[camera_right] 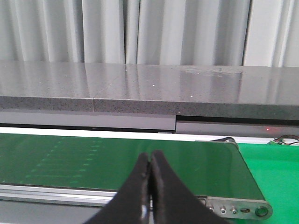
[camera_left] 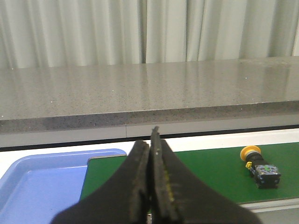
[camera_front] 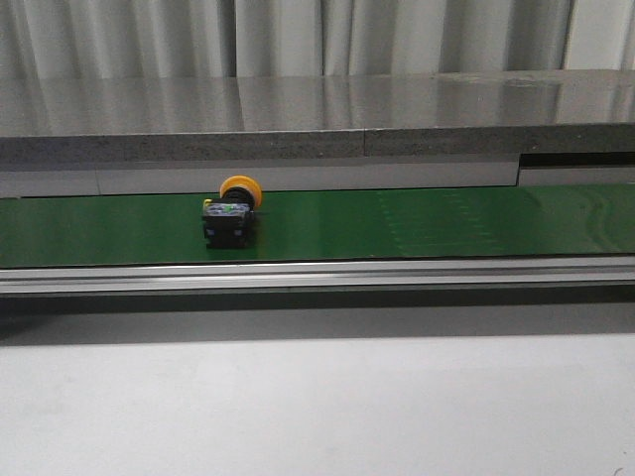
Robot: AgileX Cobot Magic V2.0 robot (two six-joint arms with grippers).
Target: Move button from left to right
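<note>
The button has a yellow-orange head, and at the end away from that head I will close my right gripper on the black body [camera_front: 228,224] of the button.
The button [camera_front: 229,212] lies on its side on the green belt [camera_front: 446,223], left of the middle in the front view, its yellow-orange head pointing away and its black body with a green mark toward me. It also shows in the left wrist view [camera_left: 259,166], off to the side of my left gripper [camera_left: 150,144], which is shut and empty, well apart from it. My right gripper [camera_right: 150,158] is shut and empty over the belt's right part [camera_right: 93,158]. Neither gripper shows in the front view.
A blue tray [camera_left: 42,179] sits beyond the belt's left end. The belt's right end has a metal end plate with screws [camera_right: 236,210] and a bright green surface [camera_right: 275,172] beyond it. A grey stone ledge [camera_front: 317,119] runs behind the belt, a metal rail [camera_front: 317,273] along its front.
</note>
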